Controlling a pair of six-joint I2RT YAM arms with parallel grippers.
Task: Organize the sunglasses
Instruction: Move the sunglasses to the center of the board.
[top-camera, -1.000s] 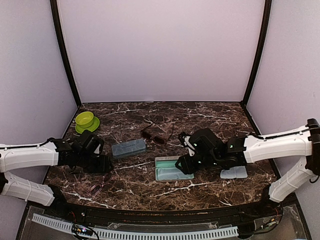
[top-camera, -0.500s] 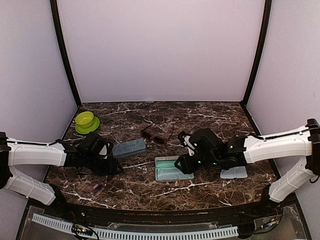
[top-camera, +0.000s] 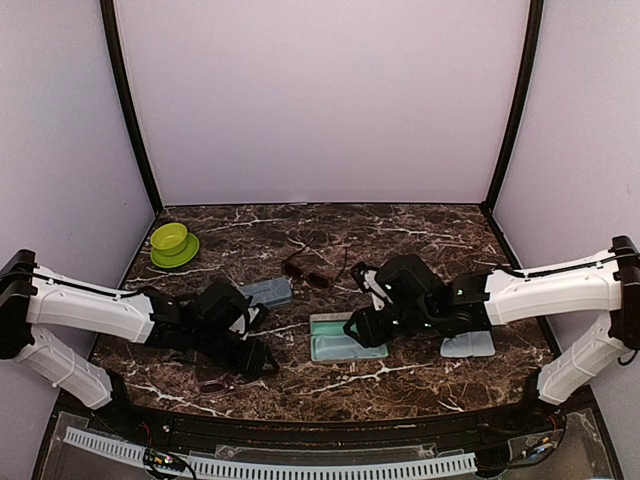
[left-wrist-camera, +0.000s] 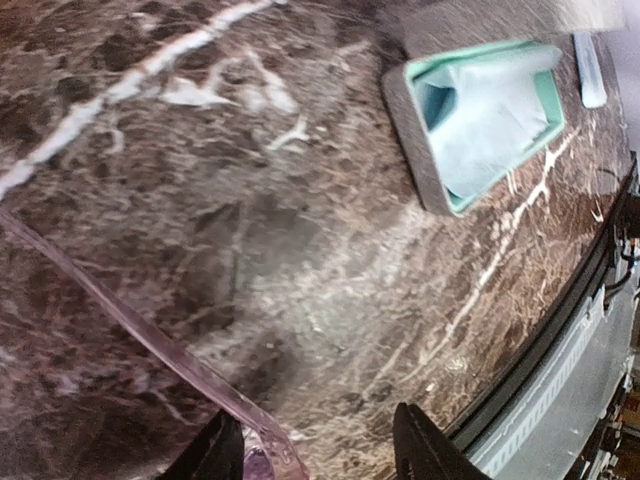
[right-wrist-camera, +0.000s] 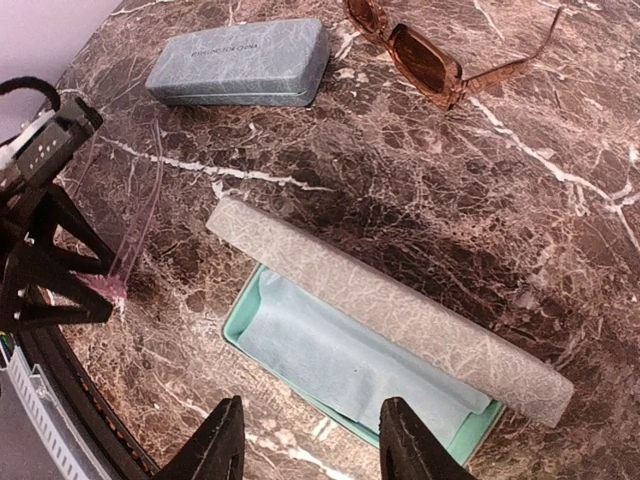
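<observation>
My right gripper is to work on the purple-tinted sunglasses next. It should go to them and close on the temple nearer the open case (top-camera: 264, 375) (right-wrist-camera: 122, 270), close to its hinge.
The purple-tinted sunglasses (top-camera: 220, 384) lie near the front edge; one pale temple (left-wrist-camera: 130, 320) runs across the left wrist view to my left gripper (left-wrist-camera: 312, 415) (top-camera: 262, 358). That gripper is open, the frame close by one finger. The brown-lensed sunglasses (top-camera: 310, 272) (right-wrist-camera: 420, 55) rest unfolded farther back. My right gripper (right-wrist-camera: 310, 410) (top-camera: 365, 330) hovers open and empty over an open case (right-wrist-camera: 400, 310) (top-camera: 345, 342) (left-wrist-camera: 405, 130) with a teal lining and a light-blue cloth inside.
A closed blue-grey case (top-camera: 266, 292) (right-wrist-camera: 240, 62) lies behind the left arm. A green bowl on a saucer (top-camera: 172, 243) sits at the back left. A pale cloth (top-camera: 468, 345) lies under the right forearm. The table's front lip (left-wrist-camera: 560, 330) is close.
My left arm has swept right along the table to the front centre, next to the purple pair, its jaws narrowing a little. The right arm has stayed still.
</observation>
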